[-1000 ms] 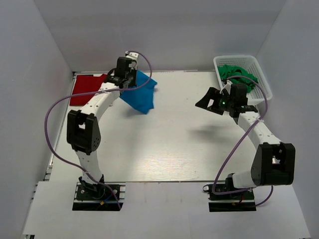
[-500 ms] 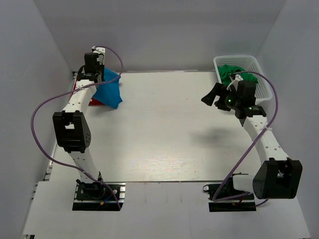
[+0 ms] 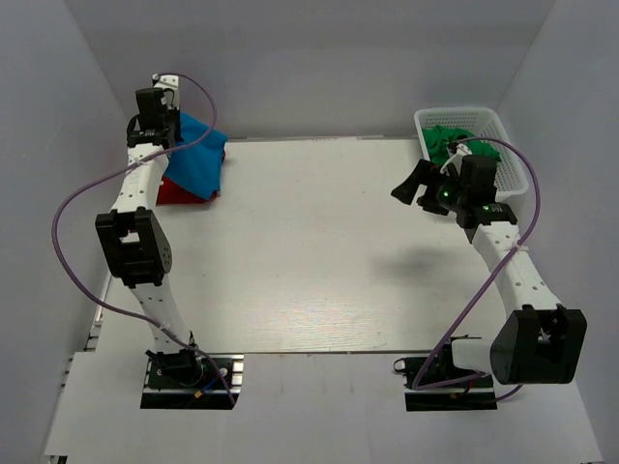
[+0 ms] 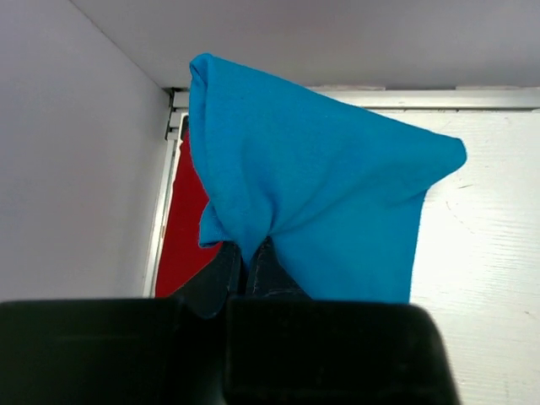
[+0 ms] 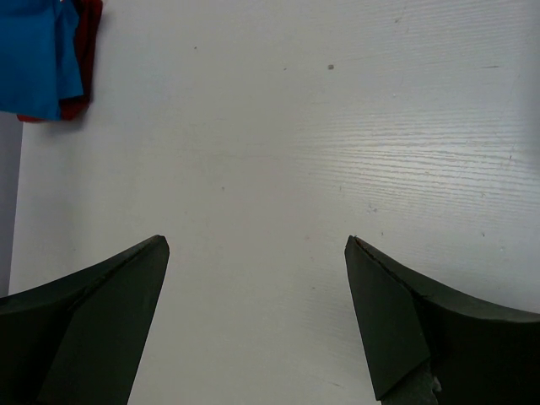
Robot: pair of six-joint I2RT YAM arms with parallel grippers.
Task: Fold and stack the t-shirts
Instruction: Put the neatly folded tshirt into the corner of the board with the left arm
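Next, my left gripper releases the blue t-shirt on top of the dark red t-shirt [image 3: 185, 174] [image 4: 308, 240] by the wall.
A bright blue t-shirt [image 3: 198, 161] hangs folded from my left gripper [image 3: 162, 135] at the table's far left corner. The gripper is shut on its edge, seen in the left wrist view [image 4: 250, 253], with the blue t-shirt [image 4: 321, 194] draping away from the jaws. A dark red t-shirt [image 3: 174, 190] lies flat beneath it by the left wall and also shows in the left wrist view [image 4: 181, 232]. My right gripper [image 3: 413, 186] is open and empty above the right side of the table, jaws wide apart in the right wrist view [image 5: 257, 245]. Both shirts show far off in the right wrist view [image 5: 38, 59].
A white basket [image 3: 508, 145] holding green cloth [image 3: 455, 140] stands at the far right corner behind my right gripper. Grey walls close in the left, back and right sides. The white table [image 3: 309, 251] lies between the arms.
My left gripper has carried the blue t-shirt left and back, from mid-left of the table to over the dark red t-shirt. My right gripper rose and shifted slightly toward the basket, staying open.
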